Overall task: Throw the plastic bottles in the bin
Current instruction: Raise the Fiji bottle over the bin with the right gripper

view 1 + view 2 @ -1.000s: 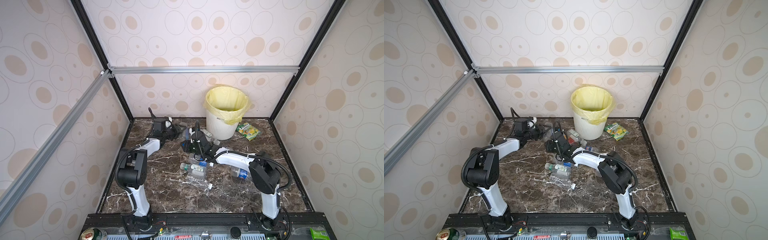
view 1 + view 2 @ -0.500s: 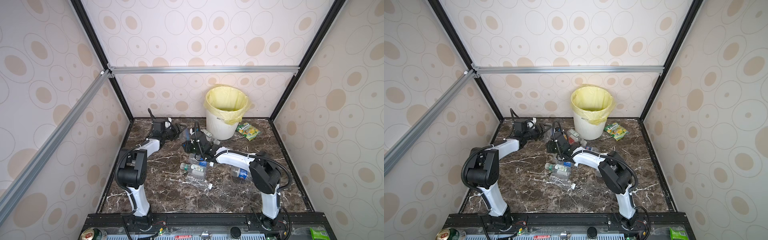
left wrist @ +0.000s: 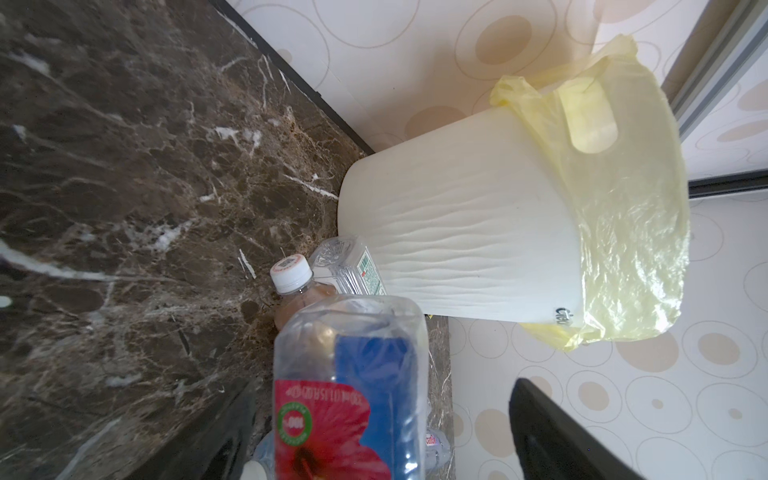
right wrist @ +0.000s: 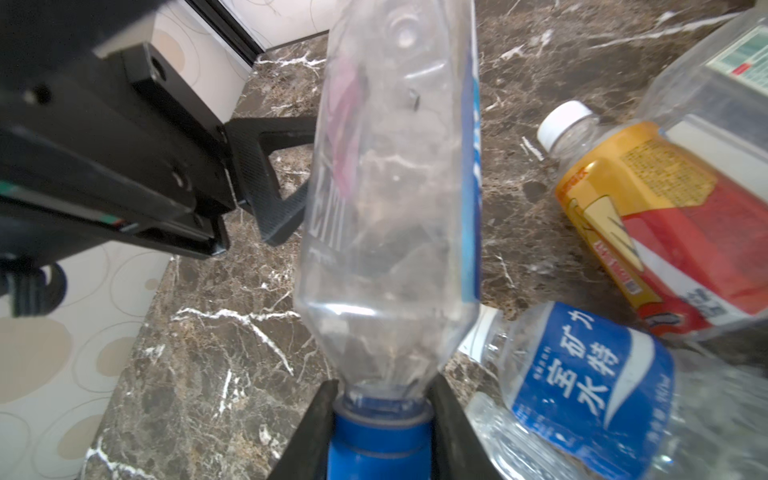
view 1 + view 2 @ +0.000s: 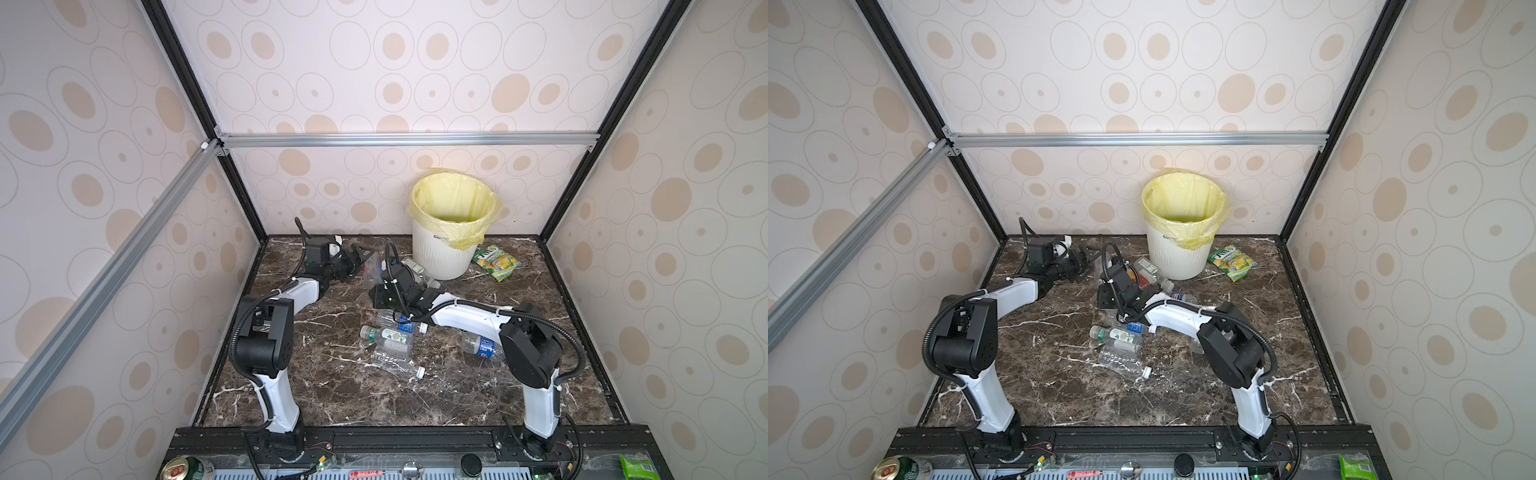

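Observation:
My right gripper is going to release the clear bottle in the air, higher up than the rim of the white bin (image 5: 456,214), and the bottle will then fall into the yellow bag lining it.
My right gripper (image 4: 380,428) is shut on the blue cap of a clear bottle (image 4: 390,187) with a red-and-blue label (image 3: 349,395). The bottle's body lies between the fingers of my left gripper (image 3: 386,449), which stands open around it; one left finger (image 4: 270,199) sits just beside it. Both grippers meet left of the bin (image 5: 440,253), a white ribbed basket lined with a yellow bag. An orange-red bottle (image 4: 665,232) and a blue-labelled one (image 4: 582,386) lie close by. More bottles (image 5: 390,334) lie mid-floor.
A green-yellow snack packet (image 5: 496,262) lies right of the bin. One bottle (image 5: 482,345) rests under my right arm. A drink can (image 5: 183,469) sits on the front rail at the left. Patterned walls close in three sides of the marble floor (image 5: 332,399).
My left gripper has opened wide and let go of the bottle's body. The right gripper keeps its hold on the cap. Both arms have barely shifted.

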Controlling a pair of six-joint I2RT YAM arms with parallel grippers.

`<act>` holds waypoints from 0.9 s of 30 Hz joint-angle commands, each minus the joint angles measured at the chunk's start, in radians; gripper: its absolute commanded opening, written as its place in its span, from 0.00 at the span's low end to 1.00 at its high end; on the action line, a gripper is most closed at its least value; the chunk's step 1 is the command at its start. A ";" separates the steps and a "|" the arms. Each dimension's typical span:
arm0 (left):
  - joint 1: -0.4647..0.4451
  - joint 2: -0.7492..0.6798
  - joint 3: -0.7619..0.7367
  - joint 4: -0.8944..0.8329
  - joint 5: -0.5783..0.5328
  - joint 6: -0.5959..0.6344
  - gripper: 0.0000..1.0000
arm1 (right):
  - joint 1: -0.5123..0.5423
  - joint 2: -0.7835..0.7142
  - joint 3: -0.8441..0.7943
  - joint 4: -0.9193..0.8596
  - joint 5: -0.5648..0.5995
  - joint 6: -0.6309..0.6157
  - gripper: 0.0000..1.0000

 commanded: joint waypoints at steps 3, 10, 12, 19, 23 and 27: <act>0.037 -0.096 0.017 0.030 0.008 0.021 0.99 | -0.008 -0.084 0.134 -0.200 0.089 -0.094 0.13; 0.044 -0.189 0.002 0.129 0.032 0.058 0.99 | -0.059 -0.144 0.267 -0.379 0.155 -0.210 0.13; 0.040 -0.204 0.004 0.153 0.043 0.066 0.99 | -0.074 -0.159 0.315 -0.423 0.171 -0.247 0.13; -0.051 -0.209 0.052 0.238 0.104 0.089 0.99 | -0.154 -0.215 0.466 -0.529 0.201 -0.358 0.14; -0.149 -0.228 0.169 0.028 0.017 0.284 0.99 | -0.209 -0.241 0.560 -0.587 0.224 -0.403 0.14; -0.240 -0.224 0.296 -0.145 -0.073 0.420 0.99 | -0.239 -0.282 0.648 -0.605 0.250 -0.468 0.14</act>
